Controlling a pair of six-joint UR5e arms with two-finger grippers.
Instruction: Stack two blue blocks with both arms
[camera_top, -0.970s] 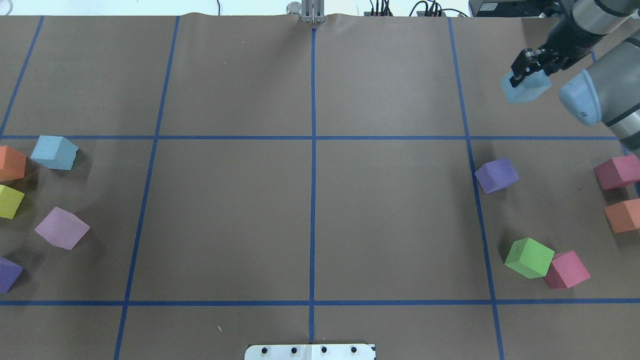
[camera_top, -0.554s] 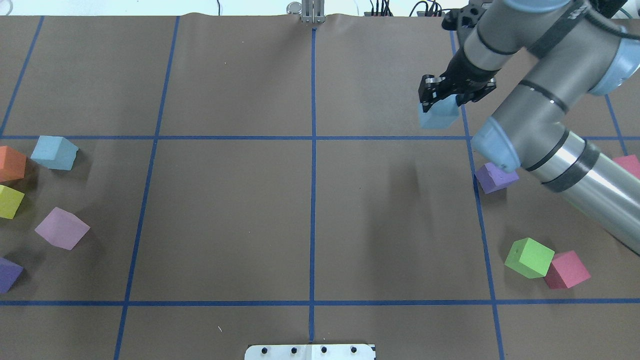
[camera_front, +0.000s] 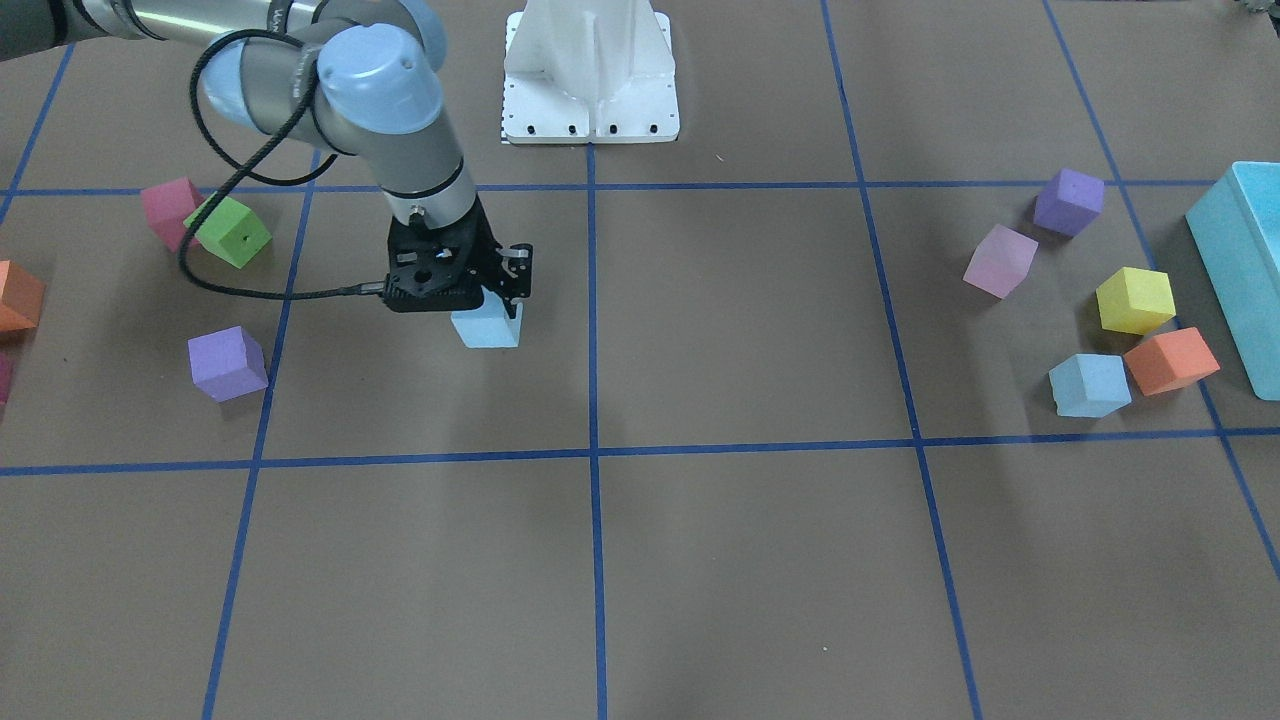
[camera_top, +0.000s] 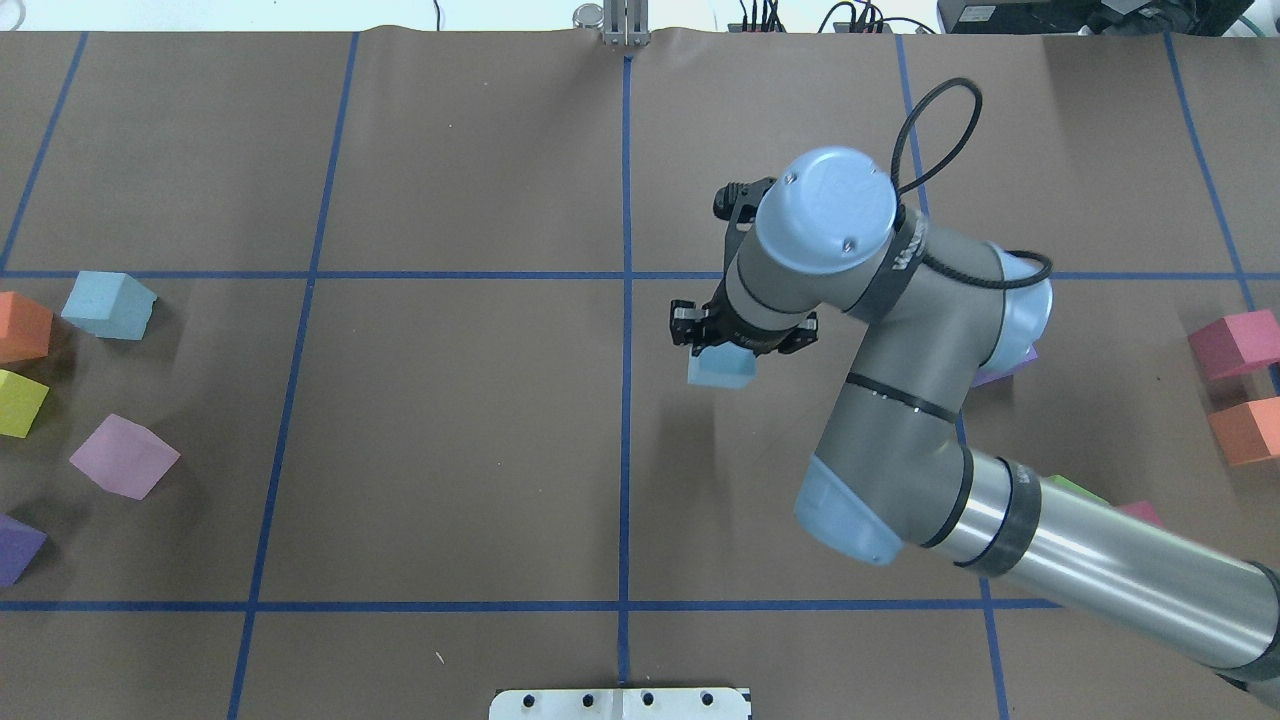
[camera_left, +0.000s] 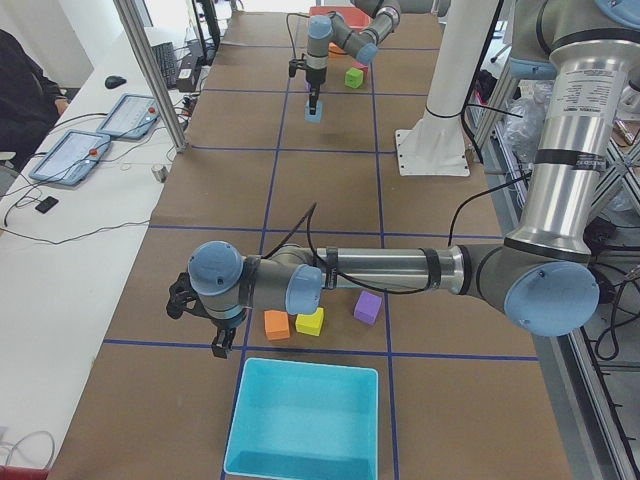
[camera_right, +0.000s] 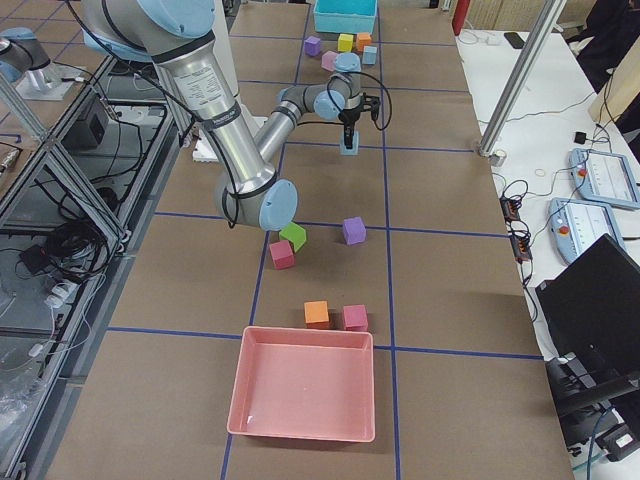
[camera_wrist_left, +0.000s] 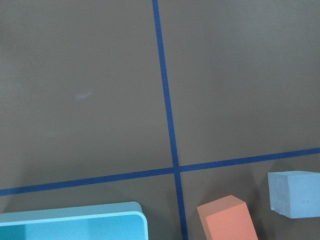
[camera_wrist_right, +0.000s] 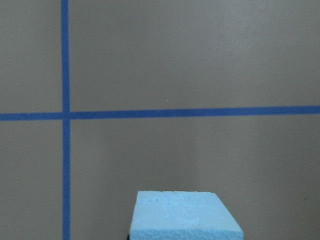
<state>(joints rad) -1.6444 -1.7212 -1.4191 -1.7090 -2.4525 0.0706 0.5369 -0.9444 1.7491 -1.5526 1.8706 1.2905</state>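
Note:
The pale blue block, now held low over the table, will go down from my right gripper onto the blue centre line, midway (camera_front: 585, 318) between the line's crossings.
My right gripper (camera_top: 738, 345) is shut on one pale blue block (camera_top: 722, 368), held low over the table just right of the centre line. The held block also shows in the front view (camera_front: 487, 327) and in the right wrist view (camera_wrist_right: 185, 215). The second blue block (camera_top: 108, 305) lies on the table at the far left, beside an orange cube (camera_front: 1170, 360); it also shows in the left wrist view (camera_wrist_left: 295, 194). My left gripper (camera_left: 215, 335) shows only in the exterior left view, hanging near the turquoise box. I cannot tell whether it is open or shut.
A turquoise box (camera_front: 1235, 270) stands at the left end and a pink tray (camera_right: 300, 385) at the right end. Yellow (camera_front: 1133, 300), pale pink (camera_front: 1000, 260) and purple (camera_front: 1068, 200) cubes lie near the second blue block. A purple cube (camera_front: 228, 362) and a green cube (camera_front: 232, 231) lie by the right arm.
My right arm has carried the blue block from the far right corner leftward and toward the robot, to near the centre line. The cubes on the table have not moved.

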